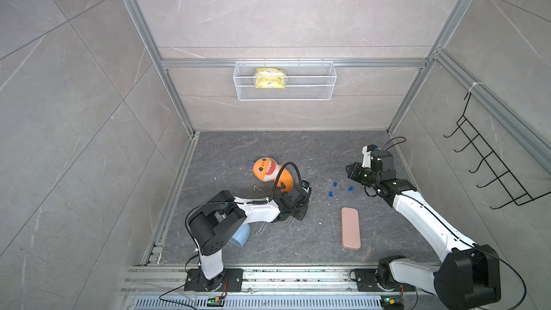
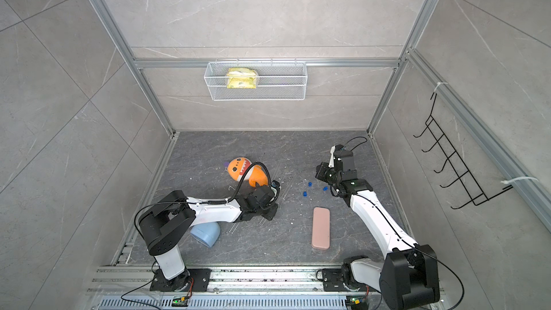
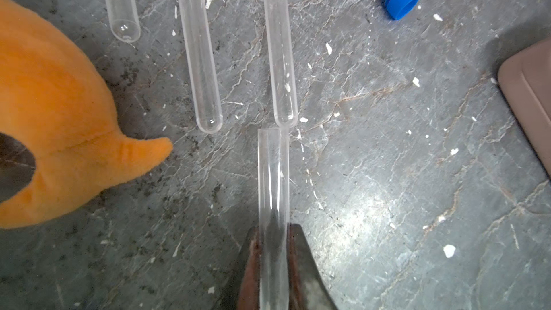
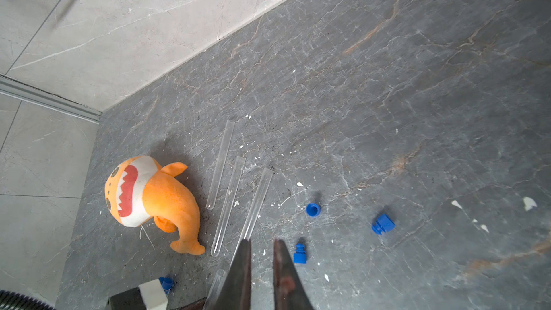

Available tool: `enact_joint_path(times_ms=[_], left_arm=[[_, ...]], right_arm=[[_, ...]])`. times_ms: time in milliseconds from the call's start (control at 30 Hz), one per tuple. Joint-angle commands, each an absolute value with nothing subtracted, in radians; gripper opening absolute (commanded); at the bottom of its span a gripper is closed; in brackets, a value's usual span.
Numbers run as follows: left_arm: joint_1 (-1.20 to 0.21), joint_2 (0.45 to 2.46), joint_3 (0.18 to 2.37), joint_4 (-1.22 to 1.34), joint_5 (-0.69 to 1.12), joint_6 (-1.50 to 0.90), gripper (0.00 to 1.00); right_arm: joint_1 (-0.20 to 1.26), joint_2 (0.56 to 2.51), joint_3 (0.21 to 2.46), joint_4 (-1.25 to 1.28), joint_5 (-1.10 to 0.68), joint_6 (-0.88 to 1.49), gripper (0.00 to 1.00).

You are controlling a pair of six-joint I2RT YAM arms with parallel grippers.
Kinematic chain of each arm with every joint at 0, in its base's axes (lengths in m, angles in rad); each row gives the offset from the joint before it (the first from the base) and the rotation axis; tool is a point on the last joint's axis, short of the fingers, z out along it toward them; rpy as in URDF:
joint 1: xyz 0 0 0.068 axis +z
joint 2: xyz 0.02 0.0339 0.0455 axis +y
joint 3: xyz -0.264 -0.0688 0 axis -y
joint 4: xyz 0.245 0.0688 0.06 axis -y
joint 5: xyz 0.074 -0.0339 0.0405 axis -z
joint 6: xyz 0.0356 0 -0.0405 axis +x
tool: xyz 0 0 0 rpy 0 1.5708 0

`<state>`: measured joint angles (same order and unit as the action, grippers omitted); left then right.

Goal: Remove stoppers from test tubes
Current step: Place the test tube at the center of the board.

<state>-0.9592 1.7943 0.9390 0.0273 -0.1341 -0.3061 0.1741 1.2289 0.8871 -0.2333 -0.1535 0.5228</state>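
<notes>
The robot's right gripper will put a blue stopper down between the pair of loose stoppers nearest the back wall (image 1: 342, 184) (image 4: 343, 212).
My left gripper (image 3: 273, 226) is shut on a clear test tube (image 3: 272, 174) whose open end carries no stopper. In a top view this gripper (image 1: 307, 194) is beside the orange toy's tail. Three more open test tubes (image 3: 198, 55) (image 4: 228, 205) lie side by side on the floor ahead of it. Three blue stoppers (image 1: 334, 184) (image 4: 313, 209) (image 4: 299, 253) lie loose on the floor between the arms. My right gripper (image 4: 261, 241) (image 1: 350, 171) hangs above them. It is shut, and only floor shows in the narrow slit between its fingers.
An orange shark toy (image 1: 269, 171) lies left of the tubes. A pink case (image 1: 350, 228) lies toward the front right, and a pale blue cup (image 1: 240, 237) sits under the left arm. White crumbs dot the floor. A wire basket (image 1: 284, 80) hangs on the back wall.
</notes>
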Motion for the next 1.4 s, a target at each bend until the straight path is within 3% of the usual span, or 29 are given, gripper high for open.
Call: enact_joint_path(times_ms=[0,333,800,1033,1367], left_arm=[[-0.955,1.768,0.931,0.03,-0.156,-0.336,0.01],[-0.955,1.775,0.948,0.01,-0.169,-0.332,0.28],[-0.955,1.74,0.968,-0.005,-0.157,-0.309,0.36],[-0.959,1.637,0.974,-0.006,-0.142,-0.254,0.45],[-0.962,1.465,0.957,-0.037,-0.194,-0.218,0.48]], right_arm=[[0.169,1.241,0.876,-0.214,-0.155,0.524,0.0],[0.169,1.28,0.858,-0.19,-0.147,0.528,0.0],[0.167,1.384,0.866,-0.146,-0.105,0.525,0.0],[0.167,1.504,0.904,-0.099,-0.047,0.533,0.0],[0.17,1.705,0.999,-0.088,0.034,0.558,0.01]])
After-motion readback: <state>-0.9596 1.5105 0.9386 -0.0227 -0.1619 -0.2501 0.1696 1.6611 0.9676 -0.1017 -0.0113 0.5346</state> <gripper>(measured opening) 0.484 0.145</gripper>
